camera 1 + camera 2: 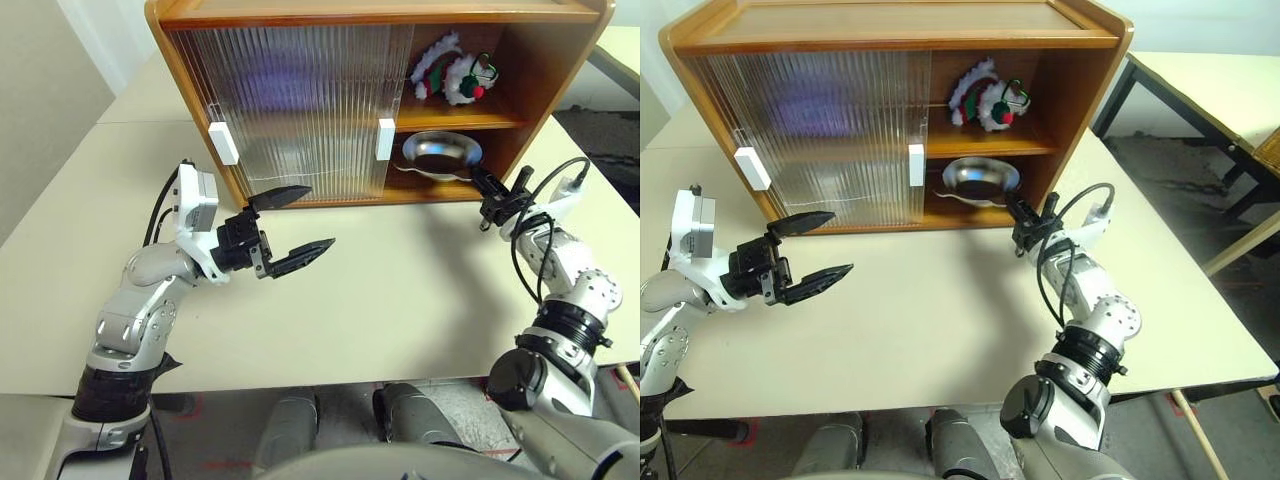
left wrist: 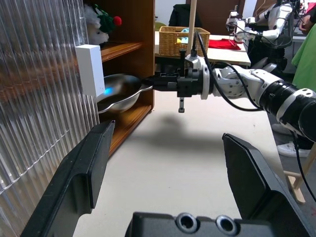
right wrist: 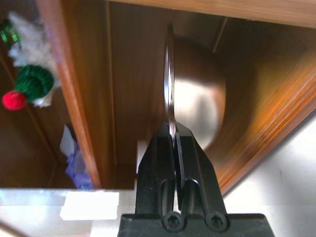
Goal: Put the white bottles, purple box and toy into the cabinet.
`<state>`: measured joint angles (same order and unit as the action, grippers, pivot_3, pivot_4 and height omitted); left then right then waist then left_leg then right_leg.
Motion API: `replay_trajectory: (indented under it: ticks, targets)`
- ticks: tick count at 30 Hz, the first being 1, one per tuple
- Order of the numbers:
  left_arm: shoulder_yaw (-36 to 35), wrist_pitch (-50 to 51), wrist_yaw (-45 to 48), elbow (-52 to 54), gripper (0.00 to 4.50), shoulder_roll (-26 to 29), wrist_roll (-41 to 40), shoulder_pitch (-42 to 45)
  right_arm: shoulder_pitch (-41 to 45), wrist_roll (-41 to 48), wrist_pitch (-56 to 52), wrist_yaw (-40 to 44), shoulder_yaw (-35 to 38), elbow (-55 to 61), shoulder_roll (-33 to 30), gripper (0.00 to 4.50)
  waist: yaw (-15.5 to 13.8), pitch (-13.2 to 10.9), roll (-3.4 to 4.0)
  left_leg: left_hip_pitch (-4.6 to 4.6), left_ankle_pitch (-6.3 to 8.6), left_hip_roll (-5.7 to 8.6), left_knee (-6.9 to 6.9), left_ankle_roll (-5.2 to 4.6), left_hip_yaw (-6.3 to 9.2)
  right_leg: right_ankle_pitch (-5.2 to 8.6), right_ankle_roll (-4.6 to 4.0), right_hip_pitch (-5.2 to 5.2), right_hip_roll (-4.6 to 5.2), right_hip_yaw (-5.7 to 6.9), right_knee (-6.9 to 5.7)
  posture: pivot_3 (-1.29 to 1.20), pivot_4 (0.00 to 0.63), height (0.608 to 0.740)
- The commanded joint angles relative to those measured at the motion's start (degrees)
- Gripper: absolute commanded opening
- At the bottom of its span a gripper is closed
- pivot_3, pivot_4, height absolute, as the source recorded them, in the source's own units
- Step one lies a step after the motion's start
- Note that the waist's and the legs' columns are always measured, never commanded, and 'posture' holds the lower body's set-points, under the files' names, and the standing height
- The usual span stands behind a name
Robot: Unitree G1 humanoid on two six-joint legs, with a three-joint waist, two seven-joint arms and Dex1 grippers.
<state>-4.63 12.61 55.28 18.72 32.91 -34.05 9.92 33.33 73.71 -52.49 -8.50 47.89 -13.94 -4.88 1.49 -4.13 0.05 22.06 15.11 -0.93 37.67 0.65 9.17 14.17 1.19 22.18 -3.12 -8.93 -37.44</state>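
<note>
My right gripper is holding the metal dish, which is still just above the lower shelf. It will let go of the dish on the lower shelf (image 1: 428, 154) close beside the ribbed door's white handle.
The wooden cabinet (image 1: 545, 70) stands at the table's far side, its right bay uncovered. The toy (image 1: 450, 70), a white plush bear with a green hat, lies on the upper shelf. A shiny metal dish (image 1: 440, 152) is just above the lower shelf, and my right gripper (image 1: 474, 176) is shut on its rim (image 3: 170, 74). In the right wrist view the purple box (image 3: 78, 168) shows deeper in the cabinet. The white bottles are hidden. My left gripper (image 1: 318, 216) hangs open and holds nothing, above the table in front of the sliding doors.
Two ribbed translucent doors with white handles (image 1: 223, 142) (image 1: 386, 138) cover the cabinet's left and middle. A second table (image 1: 1200, 90) stands to the right. The left wrist view shows a wicker basket (image 2: 180, 39) and another robot (image 2: 266, 24) in the background.
</note>
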Motion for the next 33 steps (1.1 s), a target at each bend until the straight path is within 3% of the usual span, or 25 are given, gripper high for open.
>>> replay_trajectory:
  ticks: [1,10,33]
  targets:
    - [0.61,0.49,-0.28,1.12,4.5,0.08,0.26,-0.09,-0.33,-1.4,4.31,-0.59,-2.4,-0.24,1.36,0.0,0.0,0.0,0.0,0.02,0.0,-0.01,0.0,0.0,0.02,-0.01,-0.01,0.01,0.0,0.0,0.0,-0.02,0.089,0.74]
    - [0.73,0.81,-1.04,1.94,4.5,-0.16,0.29,-0.54,0.0,-5.02,12.01,1.08,-6.12,-4.29,1.77,0.0,-0.03,0.0,0.01,0.15,0.01,-0.05,-0.01,0.02,0.11,-0.02,-0.04,0.12,0.02,-0.05,0.0,-0.02,0.094,0.74]
    - [0.87,0.87,-1.53,2.16,4.5,-0.17,0.46,-0.76,5.3,-9.73,19.64,2.99,-9.89,-14.17,0.77,0.0,-0.05,0.0,0.01,0.16,0.04,-0.17,-0.06,0.07,0.12,-0.03,-0.39,0.18,-0.02,-0.05,0.0,0.0,0.091,0.74]
